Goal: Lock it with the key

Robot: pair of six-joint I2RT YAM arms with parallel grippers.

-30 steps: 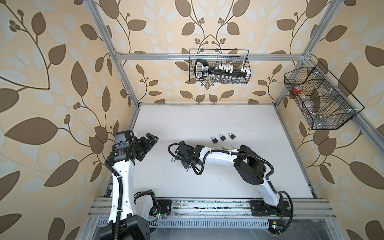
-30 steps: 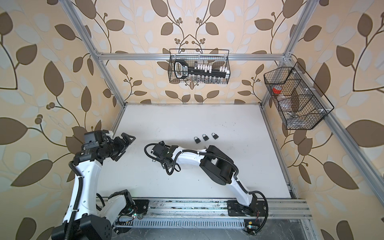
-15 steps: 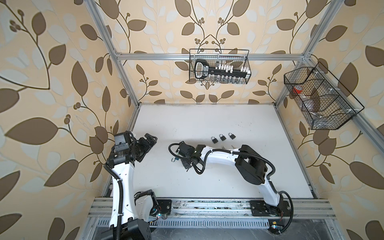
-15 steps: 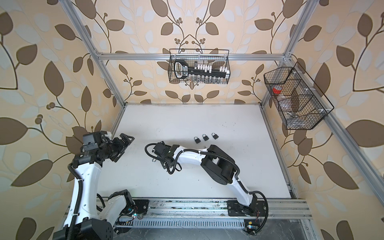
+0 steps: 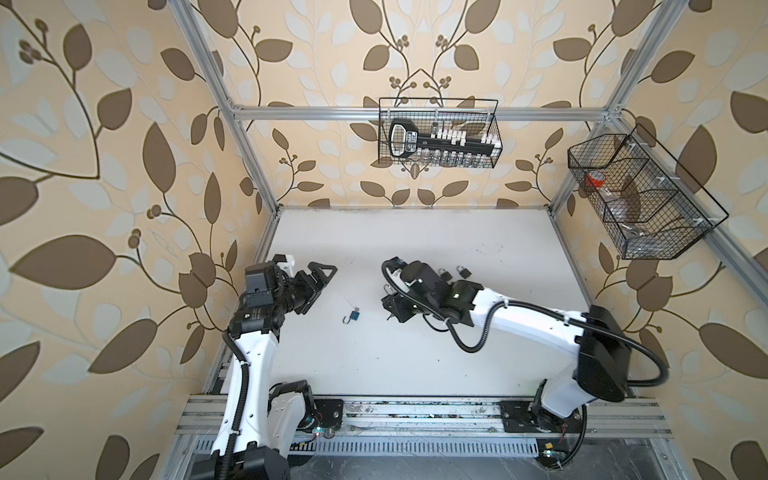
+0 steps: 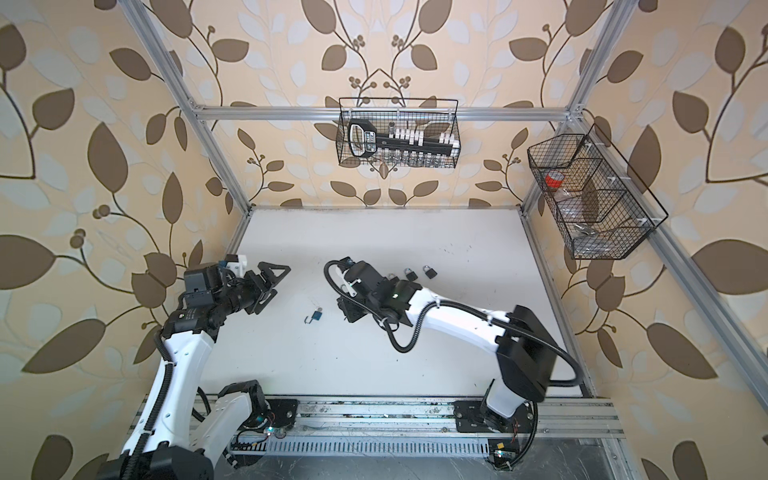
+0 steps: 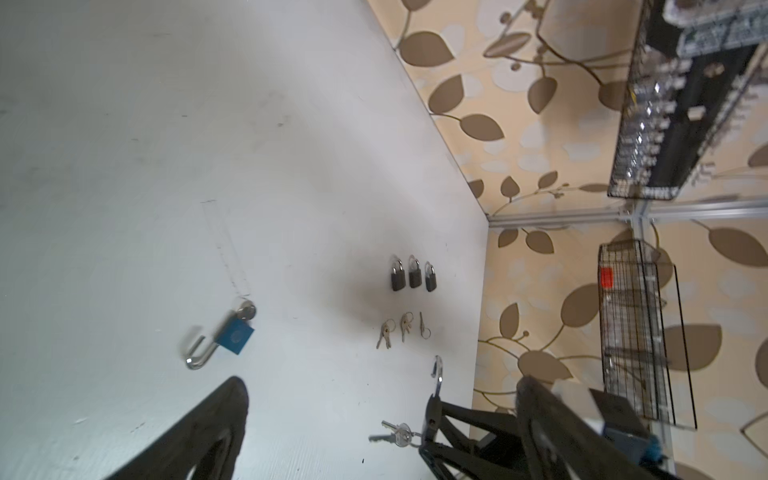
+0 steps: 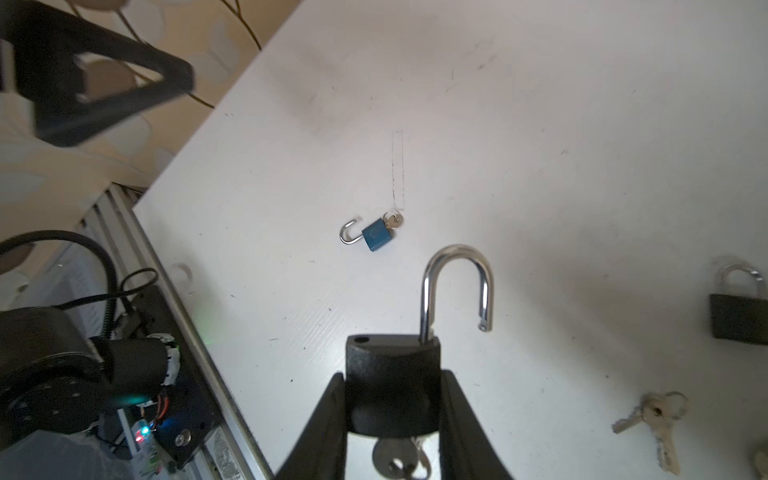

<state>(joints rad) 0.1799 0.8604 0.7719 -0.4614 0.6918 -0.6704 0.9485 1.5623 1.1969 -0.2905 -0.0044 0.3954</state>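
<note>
I need to next move my left gripper to the black padlock's open steel shackle (image 7: pixel 437 372) and close it there, while my right gripper holds the body of the padlock.
My right gripper (image 8: pixel 392 376) is shut on the body of a black padlock (image 8: pixel 392 399). Its steel shackle (image 8: pixel 457 286) stands swung open, and a key (image 8: pixel 397 457) sticks out of its underside with more keys on the ring. In both top views this gripper (image 5: pixel 392 309) (image 6: pixel 347 309) hangs over the middle of the white table (image 5: pixel 415 365). A blue padlock (image 5: pixel 354 316) (image 6: pixel 317 314) (image 8: pixel 377 236) (image 7: pixel 235 336) lies flat to its left, shackle open, a key in it. My left gripper (image 5: pixel 320 276) (image 6: pixel 272 276) (image 7: pixel 382 382) is open and empty, above the table's left side.
Three shut black padlocks (image 7: pixel 413 276) stand in a row behind the right gripper, with small sets of keys (image 7: pixel 401 328) lying beside them. A wire basket (image 5: pixel 438 133) hangs on the back wall. Another wire basket (image 5: pixel 640 199) hangs on the right wall. A metal rail (image 5: pixel 415 419) runs along the front.
The right gripper has drawn back to the right, away from the blue padlock, which now lies uncovered. Its jaws have narrowed. The left arm has moved a little to the right.
</note>
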